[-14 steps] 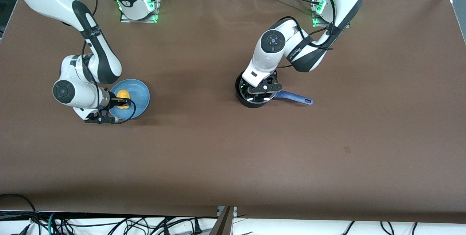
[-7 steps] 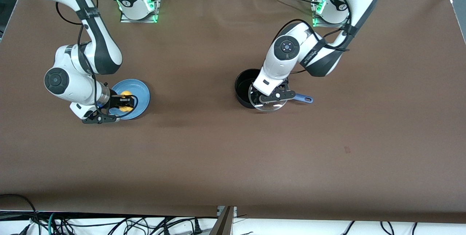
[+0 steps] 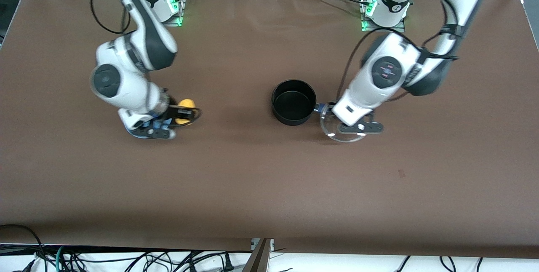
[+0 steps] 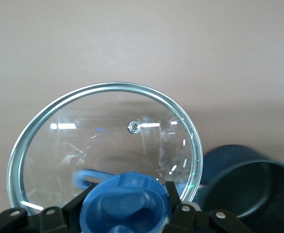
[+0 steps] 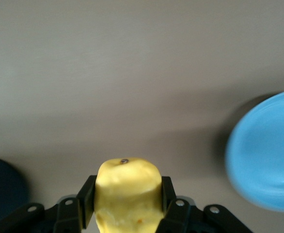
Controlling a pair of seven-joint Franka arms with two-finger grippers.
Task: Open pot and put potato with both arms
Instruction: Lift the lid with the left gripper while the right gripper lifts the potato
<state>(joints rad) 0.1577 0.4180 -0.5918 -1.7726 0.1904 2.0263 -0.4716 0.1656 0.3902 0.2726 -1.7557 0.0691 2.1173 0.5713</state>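
Next, I release the glass lid with my left gripper on the bare table (image 3: 404, 133) near the small faint mark, beyond the pot's handle.
The black pot (image 3: 293, 101) stands open in the middle of the table; it also shows in the left wrist view (image 4: 244, 179). Only a stub of its blue handle (image 3: 318, 107) shows in the front view. My left gripper (image 3: 351, 126) is shut on the blue knob (image 4: 125, 204) of the glass lid (image 3: 330, 132). It holds the lid in the air over the handle, beside the pot toward the left arm's end. My right gripper (image 3: 181, 114) is shut on the yellow potato (image 3: 185, 104) and holds it over the table between plate and pot. The potato sits between the fingers (image 5: 86, 199) in the right wrist view (image 5: 127, 187).
The flat blue plate (image 5: 268, 150) lies toward the right arm's end of the table, mostly hidden under the right arm in the front view. Brown table (image 3: 252, 179) spreads nearer the front camera. Cables hang along its front edge.
The left gripper lifted the lid off the pot and carried it toward the left arm's end. The right gripper lifted the potato off the plate and moved it toward the pot.
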